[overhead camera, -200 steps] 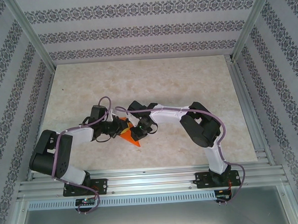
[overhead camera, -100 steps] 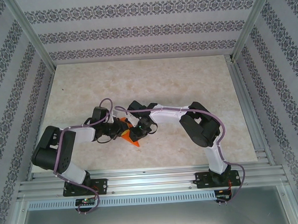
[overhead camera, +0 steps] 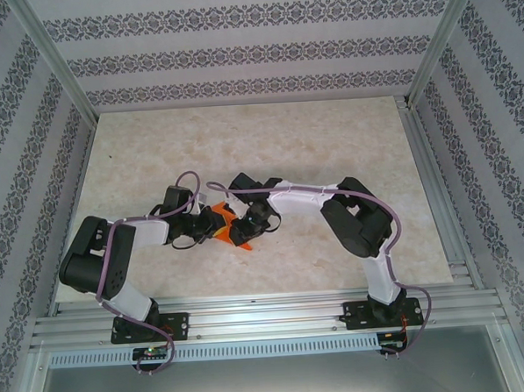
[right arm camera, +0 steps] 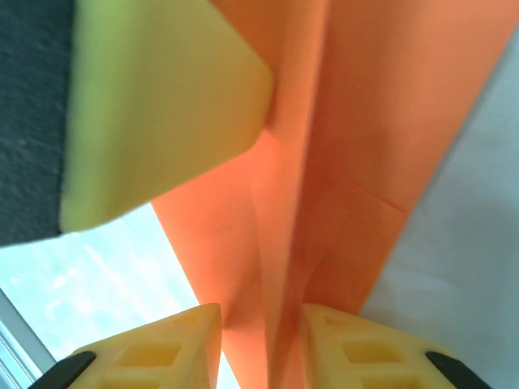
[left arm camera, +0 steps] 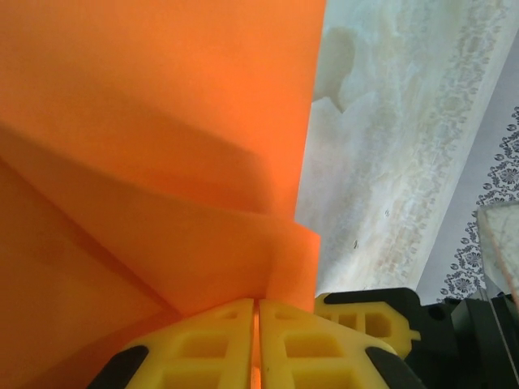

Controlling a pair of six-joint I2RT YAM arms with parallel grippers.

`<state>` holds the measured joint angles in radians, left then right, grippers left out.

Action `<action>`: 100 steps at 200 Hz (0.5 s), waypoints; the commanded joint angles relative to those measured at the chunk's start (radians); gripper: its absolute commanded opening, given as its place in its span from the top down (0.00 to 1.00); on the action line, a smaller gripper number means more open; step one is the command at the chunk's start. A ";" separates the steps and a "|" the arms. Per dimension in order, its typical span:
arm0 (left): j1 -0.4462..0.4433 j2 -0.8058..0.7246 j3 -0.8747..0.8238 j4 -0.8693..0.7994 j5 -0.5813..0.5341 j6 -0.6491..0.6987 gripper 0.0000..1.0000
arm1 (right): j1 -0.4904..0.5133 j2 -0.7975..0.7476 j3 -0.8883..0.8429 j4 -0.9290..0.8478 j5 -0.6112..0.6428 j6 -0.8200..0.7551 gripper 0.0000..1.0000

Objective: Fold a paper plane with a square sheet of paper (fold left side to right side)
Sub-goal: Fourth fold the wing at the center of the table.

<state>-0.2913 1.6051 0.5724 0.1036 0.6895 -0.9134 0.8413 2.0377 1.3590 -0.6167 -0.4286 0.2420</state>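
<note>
My right gripper has the paper's fold deep between its open fingers, close against my left gripper's finger, so it should back off and pinch the fold's edge (right arm camera: pixel 293 251) next.
The orange paper (overhead camera: pixel 232 236), creased into a pointed shape, sits near the middle front of the table between both grippers. My left gripper (overhead camera: pixel 213 223) comes from the left and is shut on it. In the left wrist view its yellow fingers (left arm camera: pixel 203 340) pinch a paper edge (left arm camera: pixel 162 146) in the thin slit between them. My right gripper (overhead camera: pixel 247 223) comes from the right. In the right wrist view its gripper (right arm camera: pixel 259 320) stands open, and a folded ridge of the paper (right arm camera: pixel 357 121) runs through the gap. A left finger (right arm camera: pixel 162 105) shows at upper left.
The marble tabletop (overhead camera: pixel 286 142) stretches behind and to both sides of the grippers. Patterned walls (overhead camera: pixel 237 52) and aluminium posts enclose it. A metal rail (overhead camera: pixel 268 314) with both arm bases runs along the front edge.
The right gripper's jaws have parted around the paper. The left gripper keeps its hold, and both wrists have shifted slightly while the paper turned a little between them.
</note>
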 commanded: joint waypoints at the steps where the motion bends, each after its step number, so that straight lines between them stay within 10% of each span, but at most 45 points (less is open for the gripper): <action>1: -0.013 0.014 0.030 -0.024 -0.024 0.032 0.91 | -0.011 -0.065 -0.025 -0.008 0.030 0.013 0.67; 100: -0.013 0.023 0.046 -0.038 -0.020 0.044 0.91 | -0.045 -0.162 -0.125 0.073 -0.051 0.073 0.70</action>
<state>-0.2913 1.6165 0.5999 0.0814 0.6750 -0.8974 0.7815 1.8698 1.2629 -0.5789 -0.4458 0.2932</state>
